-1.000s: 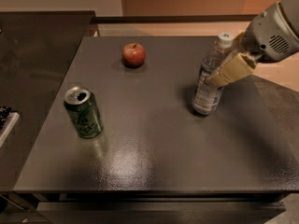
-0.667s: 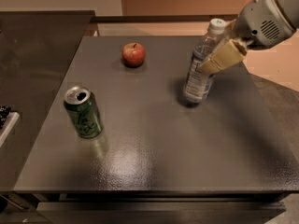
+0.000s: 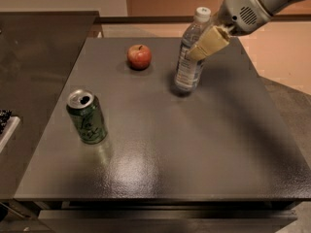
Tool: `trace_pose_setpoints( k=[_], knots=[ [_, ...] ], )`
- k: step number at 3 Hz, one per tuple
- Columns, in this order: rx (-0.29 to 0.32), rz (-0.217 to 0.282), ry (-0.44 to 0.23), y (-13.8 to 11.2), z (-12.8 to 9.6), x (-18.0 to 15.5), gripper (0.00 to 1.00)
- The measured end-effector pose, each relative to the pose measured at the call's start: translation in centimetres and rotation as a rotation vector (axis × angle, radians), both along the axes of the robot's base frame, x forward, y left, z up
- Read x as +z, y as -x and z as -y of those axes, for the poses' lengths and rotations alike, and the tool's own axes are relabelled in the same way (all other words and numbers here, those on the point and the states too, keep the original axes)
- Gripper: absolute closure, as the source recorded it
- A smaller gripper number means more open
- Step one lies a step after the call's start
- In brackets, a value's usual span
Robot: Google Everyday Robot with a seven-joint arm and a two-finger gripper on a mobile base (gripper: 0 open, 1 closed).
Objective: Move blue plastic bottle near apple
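Note:
My gripper is to bring the blue plastic bottle close beside the red apple (image 3: 162, 75), on the apple's side away from the counter. It will let go of the bottle there.
The clear plastic bottle (image 3: 190, 52) is held just above the dark table (image 3: 160, 144), tilted a little, with its white cap at the top. My gripper (image 3: 201, 45) comes in from the upper right and is shut on the bottle's upper body; one tan finger (image 3: 209, 43) lies across its front. The red apple (image 3: 139, 57) sits on the table to the left of the bottle, a short gap away.
A green soda can (image 3: 87, 116) stands at the left side of the table, nearer the front. A dark counter (image 3: 34, 57) lies to the left. The table's right edge borders a lower floor area (image 3: 291, 101).
My gripper has carried the bottle leftward and toward the back of the table, closer to the apple. The apple and the can have not moved.

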State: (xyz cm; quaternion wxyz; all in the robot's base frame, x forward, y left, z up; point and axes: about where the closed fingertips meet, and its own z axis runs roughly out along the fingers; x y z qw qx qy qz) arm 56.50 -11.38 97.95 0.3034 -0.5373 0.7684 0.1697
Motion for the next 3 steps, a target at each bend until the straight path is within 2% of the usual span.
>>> trace_pose_setpoints(
  k=[1,3],
  knots=[
    [0.022,0.004,0.007,-2.9,-1.5,-0.4,1.00],
    [0.062,0.005,0.018,-7.0,-4.5,-1.7,1.00]
  ],
)
